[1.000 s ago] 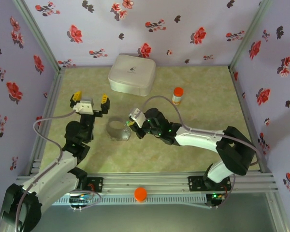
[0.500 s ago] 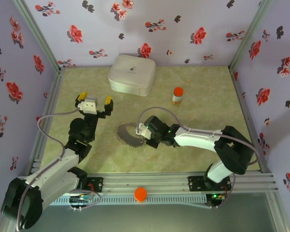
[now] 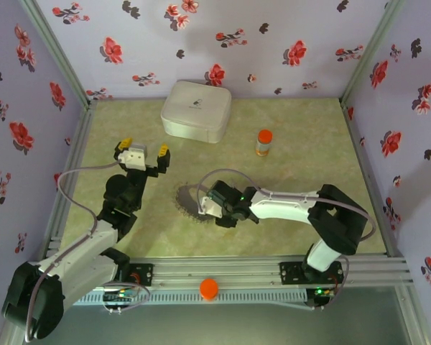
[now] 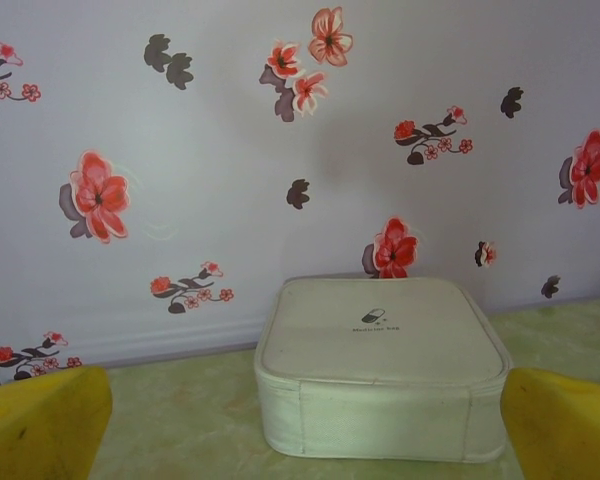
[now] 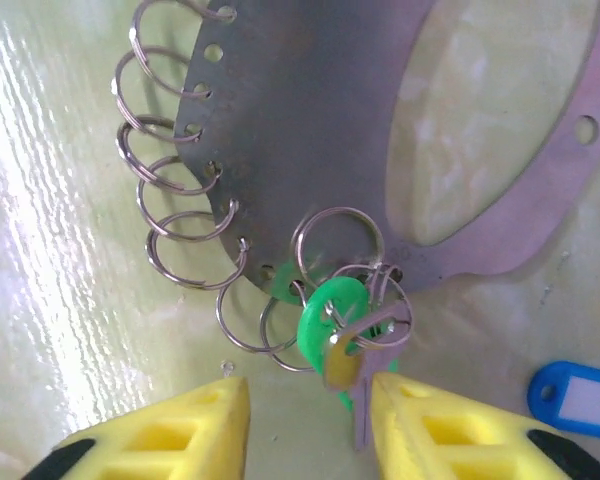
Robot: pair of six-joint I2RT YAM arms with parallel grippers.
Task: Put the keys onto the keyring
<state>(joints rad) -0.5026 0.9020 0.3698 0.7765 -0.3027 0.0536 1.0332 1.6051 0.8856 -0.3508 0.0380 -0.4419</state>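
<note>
The green-headed key crowds the keyring's rim. So my right gripper will take a free split ring point(image 5: 242, 328) beside the key and lift the keyring up to my left gripper.
The keyring point(image 5: 310, 130) is a flat grey metal loop with several small split rings along its edge, lying on the table point(image 3: 190, 203). A green-headed key point(image 5: 330, 315) and a plain metal key blade point(image 5: 365, 405) hang from those rings. A blue plastic key point(image 5: 580, 395) tag lies apart at lower right. My right gripper point(image 5: 310, 405) is open over the rim, with the key blade beside its right finger point(image 5: 430, 430) and a clear gap to the left one. It sits low over the keyring point(image 3: 207, 205). My left gripper point(image 3: 142, 149) is open and empty, raised to the left.
A white medicine bag point(image 3: 196, 110) lies at the back, straight ahead of the left gripper point(image 4: 380, 365). An orange-capped bottle point(image 3: 263, 141) stands right of it. An orange knob point(image 3: 209, 288) sits on the front rail. Flowered walls close three sides.
The right arm came down and toward the near right, and the keyring went from hanging upright to lying flat. The right jaws have parted. The left gripper drifted slightly right.
</note>
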